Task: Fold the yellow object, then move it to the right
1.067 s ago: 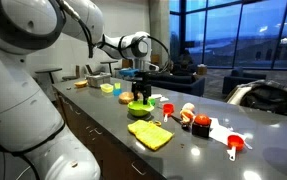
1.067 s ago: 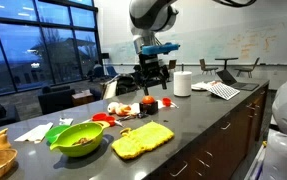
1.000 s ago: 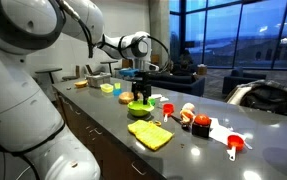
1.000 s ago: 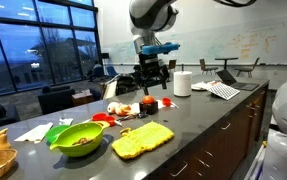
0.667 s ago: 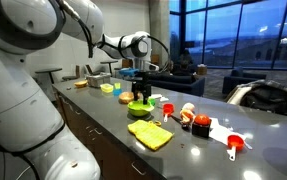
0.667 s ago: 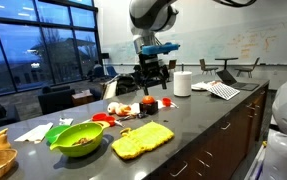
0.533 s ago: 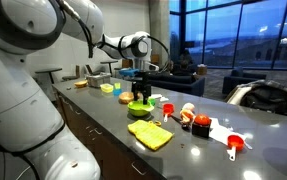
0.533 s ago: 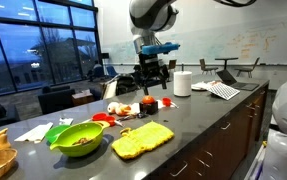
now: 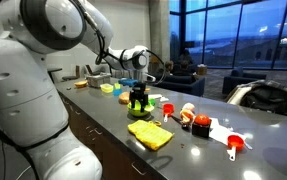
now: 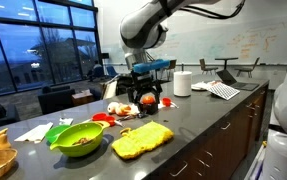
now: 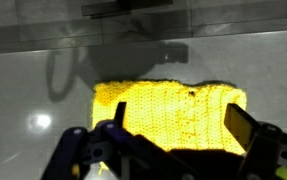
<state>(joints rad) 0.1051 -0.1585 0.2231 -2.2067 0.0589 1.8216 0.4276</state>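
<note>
Next, the gripper goes to the yellow cloth's edge (image 9: 135,124) (image 11: 242,107) beside the green bowl and closes there, because the fold starts from that edge.
The yellow object is a knitted cloth lying flat near the counter's front edge in both exterior views (image 9: 150,134) (image 10: 143,140). It fills the middle of the wrist view (image 11: 173,112), unfolded. My gripper (image 9: 138,100) (image 10: 146,97) hangs above the counter just behind the cloth, apart from it. In the wrist view the gripper (image 11: 178,128) is open and empty. Its two dark fingers (image 11: 241,125) stand wide apart over the cloth's near part.
A green bowl (image 10: 78,138) with food sits beside the cloth. Red cups and toy food (image 9: 200,125) (image 9: 235,145) lie on the cloth's other side. A paper roll (image 10: 182,83) and papers (image 10: 221,90) stand farther along the counter. The counter's front edge is close to the cloth.
The arm has swung and lowered, bringing the open gripper a little lower, still well above the counter. The cloth has not moved.
</note>
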